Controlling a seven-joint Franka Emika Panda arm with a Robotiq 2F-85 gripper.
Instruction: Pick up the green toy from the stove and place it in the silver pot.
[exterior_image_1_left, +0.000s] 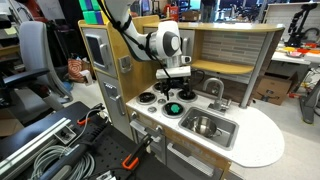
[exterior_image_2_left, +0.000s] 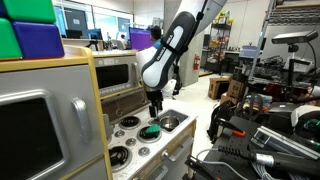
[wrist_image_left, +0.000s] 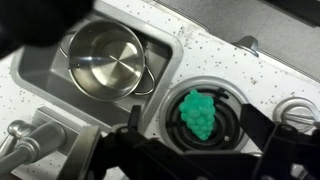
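The narrow end of the green toy (exterior_image_1_left: 176, 106) (wrist_image_left: 203, 130) points toward the faucet side of the stove, and my gripper needs to close on it.
The green toy (wrist_image_left: 198, 113), shaped like a bunch of grapes, lies on a black burner of the white stove (wrist_image_left: 215, 45). It also shows in both exterior views (exterior_image_1_left: 175, 108) (exterior_image_2_left: 150, 130). The silver pot (wrist_image_left: 105, 55) sits empty inside the sink basin beside the stove, seen too in both exterior views (exterior_image_1_left: 204, 125) (exterior_image_2_left: 170, 123). My gripper (wrist_image_left: 195, 128) is open and empty. It hangs straight above the toy with a finger on each side and does not touch it. It also shows in both exterior views (exterior_image_1_left: 176, 86) (exterior_image_2_left: 153, 106).
A grey faucet (wrist_image_left: 30, 140) (exterior_image_1_left: 213, 88) stands at the sink's edge. The toy kitchen's oven door and cabinet (exterior_image_1_left: 100, 50) rise beside the stove. A wooden shelf (exterior_image_1_left: 235, 30) hangs over the counter. Cables and gear (exterior_image_1_left: 60, 145) lie on a black table.
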